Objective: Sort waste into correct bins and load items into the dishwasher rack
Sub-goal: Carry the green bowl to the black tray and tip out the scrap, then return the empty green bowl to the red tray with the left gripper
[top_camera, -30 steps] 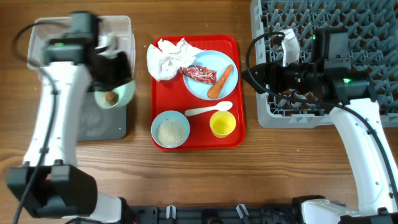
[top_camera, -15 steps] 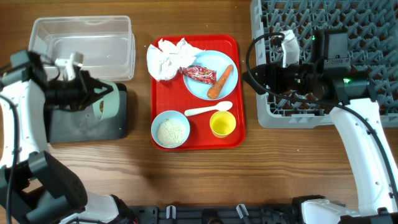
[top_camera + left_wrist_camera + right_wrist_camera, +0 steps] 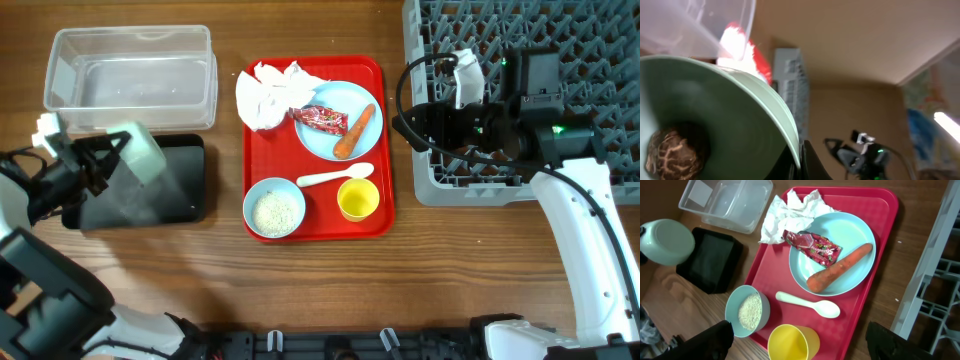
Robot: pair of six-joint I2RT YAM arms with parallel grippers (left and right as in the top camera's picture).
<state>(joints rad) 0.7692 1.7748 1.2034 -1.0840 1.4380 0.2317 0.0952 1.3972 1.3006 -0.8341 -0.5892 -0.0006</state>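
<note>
I will set the pale green bowl, now held tipped over the black tray, on the red tray (image 3: 270, 160) between the tissue and the rice bowl with my left gripper.
My left gripper (image 3: 108, 160) is shut on the rim of a pale green bowl (image 3: 141, 155), held tipped on its side over the back middle of the black tray (image 3: 170, 195). In the left wrist view a brown nut-like lump (image 3: 671, 155) still lies inside the bowl (image 3: 740, 125). The clear tub (image 3: 130, 75) stands behind the tray. On the red tray (image 3: 378, 150) sit a tissue (image 3: 268, 95), and a plate (image 3: 335, 105) with wrapper (image 3: 322, 120) and carrot (image 3: 355, 132). With them are a spoon (image 3: 335, 177), yellow cup (image 3: 358, 198) and rice bowl (image 3: 274, 210). My right gripper (image 3: 415, 122) hangs open above the tray's right edge.
The grey dishwasher rack (image 3: 560, 40) fills the back right corner, and my right arm lies across its front part. Bare wooden table runs along the front edge and between the black tray and the red tray.
My left arm has swung back to the left, taking the bowl from over the black tray's right end to the tray's back middle and tipping it onto its side. The right arm has stayed still.
</note>
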